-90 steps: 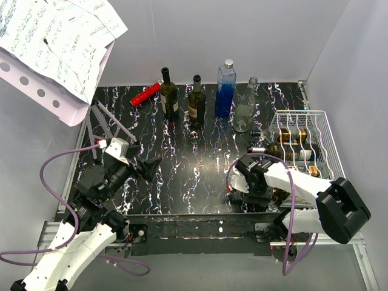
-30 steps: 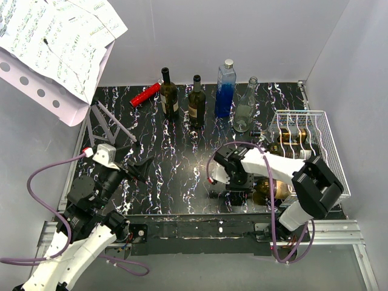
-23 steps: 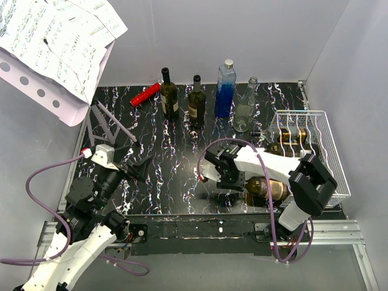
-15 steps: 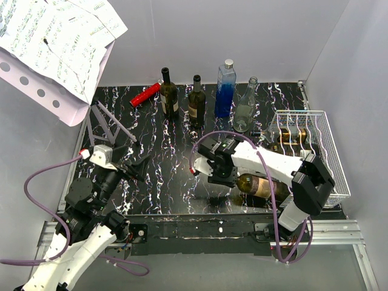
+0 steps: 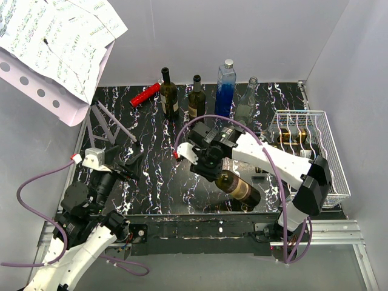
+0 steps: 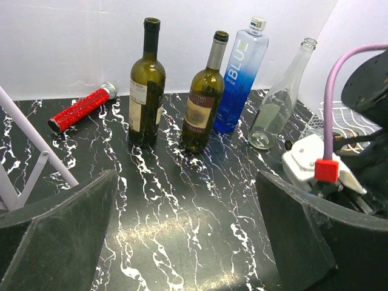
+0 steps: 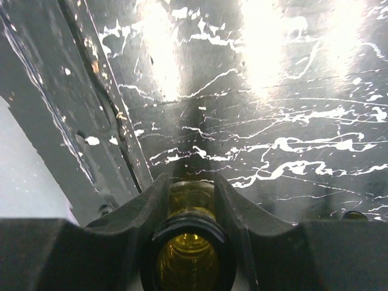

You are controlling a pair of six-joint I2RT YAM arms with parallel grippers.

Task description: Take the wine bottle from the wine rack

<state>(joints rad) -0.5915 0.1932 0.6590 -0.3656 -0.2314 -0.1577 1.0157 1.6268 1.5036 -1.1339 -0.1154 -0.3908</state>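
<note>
Next, my right gripper releases the wine bottle near the table's front edge point(image 5: 197, 194), opposite the dark bottle that is next to the blue bottle. The wine bottle now hangs above the table's front part, too far to the right.
The wine bottle point(image 5: 237, 188), olive-green with a pale label, hangs tilted above the front part of the black marbled table, clear of the wine rack point(image 5: 300, 112). My right gripper point(image 5: 209, 160) is shut on its neck; in the right wrist view the open mouth of the wine bottle point(image 7: 188, 262) sits between the two dark fingers point(image 7: 143, 209). The white wire wine rack stands at the right edge and holds other lying bottles point(image 5: 292, 134). My left gripper point(image 5: 130, 162) hovers open and empty at the near left, with its pads point(image 6: 63, 233) wide apart over bare tabletop.
Along the back wall stand two dark wine bottles point(image 5: 169, 94) point(image 5: 196, 102), a blue bottle point(image 5: 225, 91) and a clear bottle point(image 5: 245, 109). A red glittery tube point(image 5: 145, 94) lies beside them. A music stand with sheets point(image 5: 54, 42) overhangs the far left.
My right arm has swung left and away from the rack, pulling the wine bottle out and lifting it over the table's front part. The left arm has drawn back slightly, still open.
</note>
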